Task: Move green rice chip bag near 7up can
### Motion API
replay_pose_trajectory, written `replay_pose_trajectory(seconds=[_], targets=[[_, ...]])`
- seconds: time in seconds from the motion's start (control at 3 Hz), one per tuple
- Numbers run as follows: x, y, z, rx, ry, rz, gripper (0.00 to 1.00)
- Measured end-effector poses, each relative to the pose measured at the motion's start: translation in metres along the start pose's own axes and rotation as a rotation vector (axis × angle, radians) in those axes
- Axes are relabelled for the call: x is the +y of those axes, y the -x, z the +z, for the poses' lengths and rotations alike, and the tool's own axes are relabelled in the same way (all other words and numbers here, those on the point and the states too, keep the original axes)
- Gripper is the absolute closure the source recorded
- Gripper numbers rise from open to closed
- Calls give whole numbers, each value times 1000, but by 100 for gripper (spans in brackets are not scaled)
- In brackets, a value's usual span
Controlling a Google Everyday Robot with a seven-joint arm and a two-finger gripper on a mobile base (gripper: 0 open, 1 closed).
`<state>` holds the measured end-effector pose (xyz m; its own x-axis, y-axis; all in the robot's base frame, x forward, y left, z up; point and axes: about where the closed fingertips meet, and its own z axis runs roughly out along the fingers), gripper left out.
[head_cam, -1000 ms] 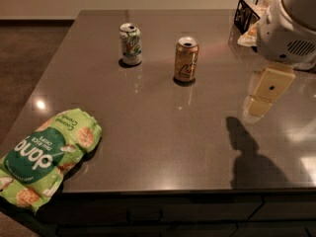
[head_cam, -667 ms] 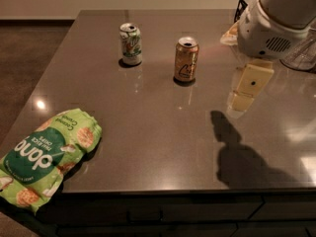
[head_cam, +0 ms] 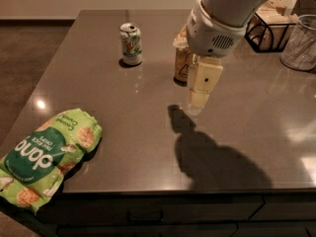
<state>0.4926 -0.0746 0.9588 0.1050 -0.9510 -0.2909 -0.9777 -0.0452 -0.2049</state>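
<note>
Next, I grip the far half [head_cam: 71,136] of the green rice chip bag, between its big lettering and the end nearest the 7up can.
The green rice chip bag [head_cam: 45,157] lies flat at the table's front left corner, partly over the edge. The 7up can [head_cam: 131,44] stands upright at the back, left of centre. My gripper [head_cam: 199,98] hangs over the middle of the table, well right of the bag and to the right of and nearer than the 7up can. It holds nothing and touches neither object.
A gold/tan can [head_cam: 183,63] stands just behind my gripper, partly hidden by the arm. A black wire rack [head_cam: 269,29] with packets and a clear glass container [head_cam: 301,43] stand at the back right. The table's front edge [head_cam: 163,194] runs along the bottom.
My arm and gripper have moved left across the table, from the right side to the middle, now in front of the gold can. Bag and cans have not moved.
</note>
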Motion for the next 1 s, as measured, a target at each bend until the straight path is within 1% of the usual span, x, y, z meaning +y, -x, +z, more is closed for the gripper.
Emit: replay_pose_trajectory(seconds=[0.33,0.67,1.0], targets=[[7,39,22,-37,56,-90,0],[19,74,45,-63,106,-172,0],[33,108,67,-75,154,-248,0]])
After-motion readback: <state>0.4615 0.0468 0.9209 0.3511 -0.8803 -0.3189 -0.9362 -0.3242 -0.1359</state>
